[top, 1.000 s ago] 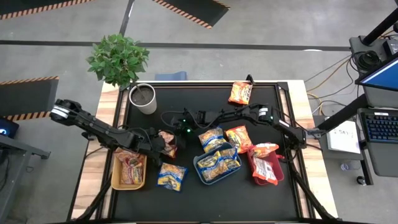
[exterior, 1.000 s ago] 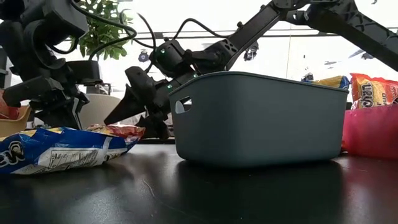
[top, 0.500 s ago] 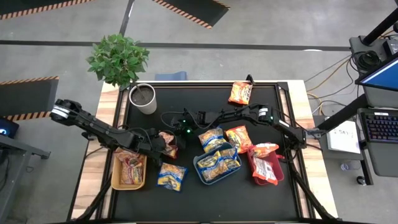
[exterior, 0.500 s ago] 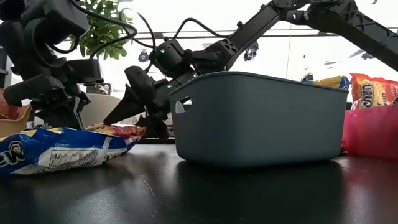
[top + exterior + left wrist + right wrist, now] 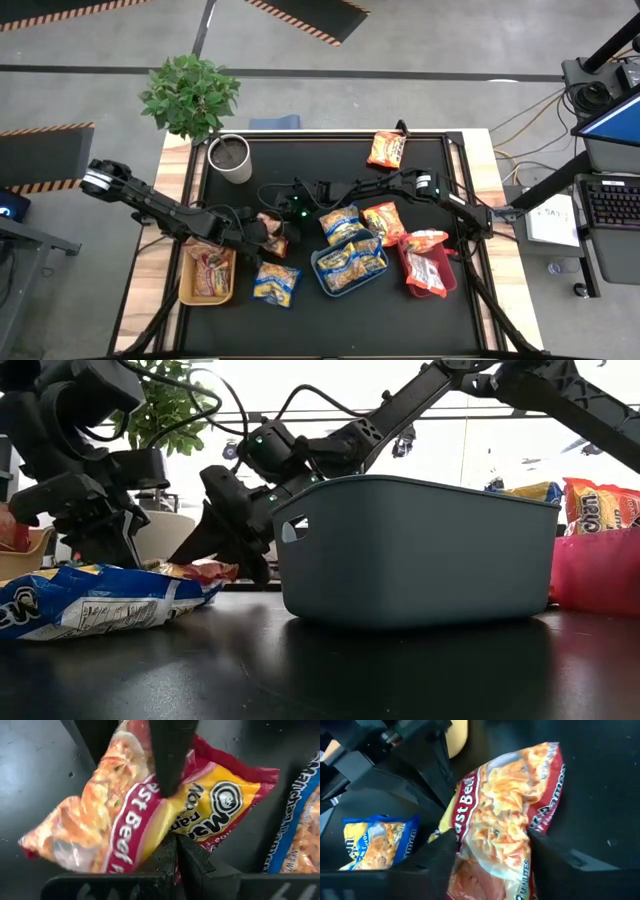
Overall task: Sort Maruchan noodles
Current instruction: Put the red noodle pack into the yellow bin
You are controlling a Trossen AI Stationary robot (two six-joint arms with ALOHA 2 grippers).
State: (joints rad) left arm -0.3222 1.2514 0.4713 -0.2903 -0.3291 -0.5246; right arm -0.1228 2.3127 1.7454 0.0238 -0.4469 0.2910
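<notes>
Next, I will close my right gripper on the red Roast Beef packet, now on the black table (image 5: pixel 291 233), and lift it up to my left gripper, which will open around it, as the yellow bin is on my left arm's side.
A red Roast Beef noodle packet (image 5: pixel 270 231) is between my two grippers near the middle of the black table. My left gripper (image 5: pixel 176 854) is shut on it from the left. My right gripper (image 5: pixel 492 857), reaching in from the right, has a finger on either side of it. Other noodle packets lie loose: a blue-and-yellow one (image 5: pixel 275 283) near the front, one blue-and-yellow (image 5: pixel 340 222), and two orange (image 5: pixel 384 221) (image 5: pixel 386 149). More sit in the yellow tray (image 5: pixel 188 292), the blue tray (image 5: pixel 318 262) and the red tray (image 5: pixel 406 266). My left gripper pinches one long edge of the packet, about midway along (image 5: pixel 172 827), between its two fingers. The packet stands out beyond the fingertips with its printed face toward the left wrist camera. My right gripper comes at the opposite side, slanting downward from the table's right. One finger (image 5: pixel 170 760) lies across the printed face and the other (image 5: pixel 437 865) is on the far side, so the packet's end (image 5: pixel 490 870) sits between them.
A plant in a white pot stands at the far left. In the low view the blue tray (image 5: pixel 420 550) stands to the right of both grippers. Bare black table shows along the front edge.
My right gripper's fingers have drawn closer together around the red packet. My left gripper has stayed shut on it, and the packet has kept its place.
</notes>
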